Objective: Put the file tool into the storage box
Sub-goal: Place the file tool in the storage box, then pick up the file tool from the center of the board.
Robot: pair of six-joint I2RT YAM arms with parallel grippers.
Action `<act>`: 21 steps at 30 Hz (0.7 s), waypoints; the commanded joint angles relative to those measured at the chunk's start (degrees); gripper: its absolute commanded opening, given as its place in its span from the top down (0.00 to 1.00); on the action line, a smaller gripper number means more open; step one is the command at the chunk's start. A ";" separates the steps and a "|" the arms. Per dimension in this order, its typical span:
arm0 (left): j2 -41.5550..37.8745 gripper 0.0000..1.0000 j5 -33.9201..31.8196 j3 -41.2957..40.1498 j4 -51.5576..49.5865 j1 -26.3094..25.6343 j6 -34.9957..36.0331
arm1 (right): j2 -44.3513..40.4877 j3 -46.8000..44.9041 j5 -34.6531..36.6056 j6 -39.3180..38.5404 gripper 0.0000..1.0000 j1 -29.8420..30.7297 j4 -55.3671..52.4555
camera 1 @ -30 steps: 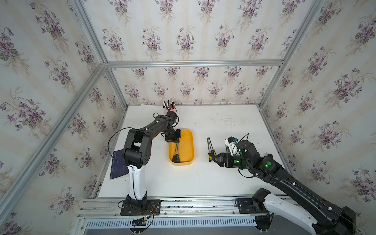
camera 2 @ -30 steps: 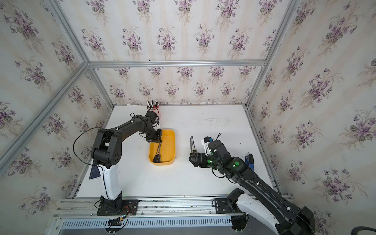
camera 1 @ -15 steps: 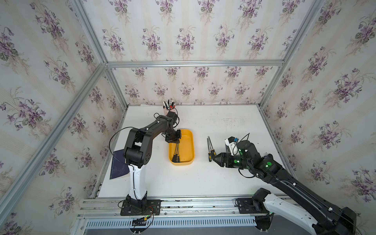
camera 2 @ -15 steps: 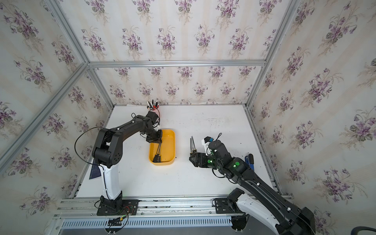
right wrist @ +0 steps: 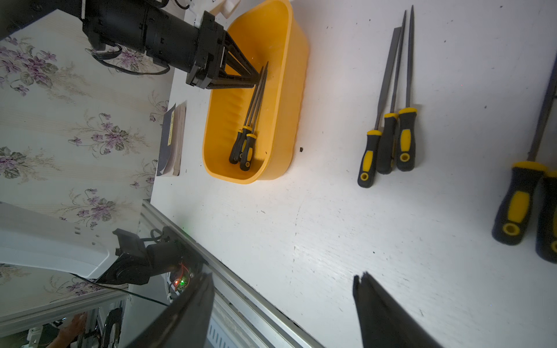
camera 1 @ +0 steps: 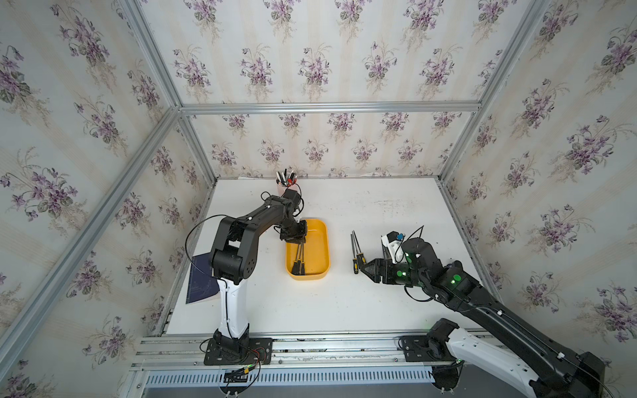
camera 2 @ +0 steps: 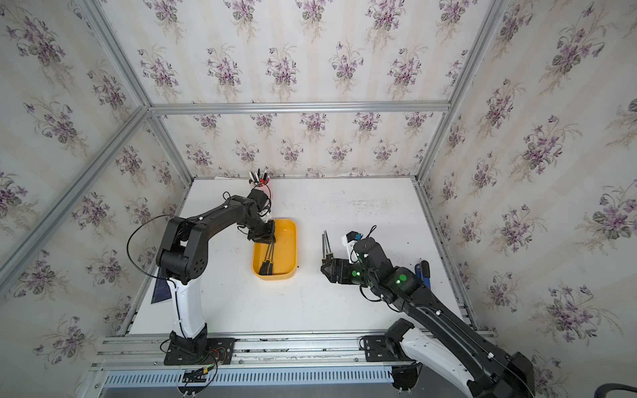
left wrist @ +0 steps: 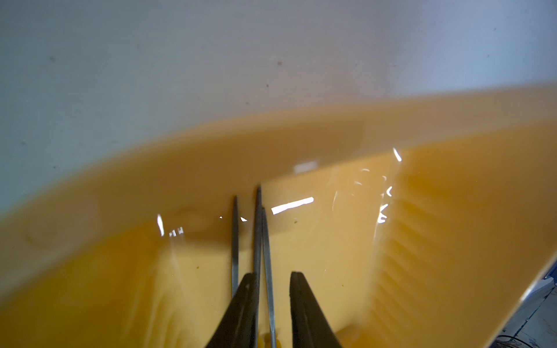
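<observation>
My right gripper is to close next on the handle [right wrist: 406, 141] of the file tool farthest from the storage box in the heap beside it.
The yellow-orange storage box [camera 1: 324, 248] [camera 2: 293, 248] [right wrist: 298, 75] lies mid-table with three black-and-yellow-handled files [camera 1: 298, 258] [camera 2: 268, 262] [right wrist: 250, 120] lying along it. My left gripper [camera 1: 299, 241] [camera 2: 270, 241] [left wrist: 272, 275] [right wrist: 257, 76] reaches down into the box's far end, over the blade tips. Its jaws stand a little apart, with one blade [left wrist: 268, 271] running loose between them. Three more file tools [camera 1: 355, 248] [camera 2: 326, 246] [right wrist: 391, 120] lie on the table right of the box. My right gripper [camera 1: 362, 267] [camera 2: 324, 270] [right wrist: 283, 276] hovers open by their handles, holding nothing.
A pink pen cup [camera 1: 284, 184] [camera 2: 258, 181] stands at the back wall behind the left arm. A dark notebook [camera 1: 201, 279] [right wrist: 170, 141] lies at the table's left edge. Two more files [right wrist: 518, 195] lie further right. A blue-handled tool [camera 2: 423, 272] lies near the right wall.
My left gripper's jaws have parted from shut, and the file they held now lies in the box. The right arm has not moved.
</observation>
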 commanded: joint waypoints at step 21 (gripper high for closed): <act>-21.76 0.45 12.37 4.86 -2.77 -0.53 -2.28 | 28.46 11.37 16.91 -3.29 0.39 -0.16 -8.60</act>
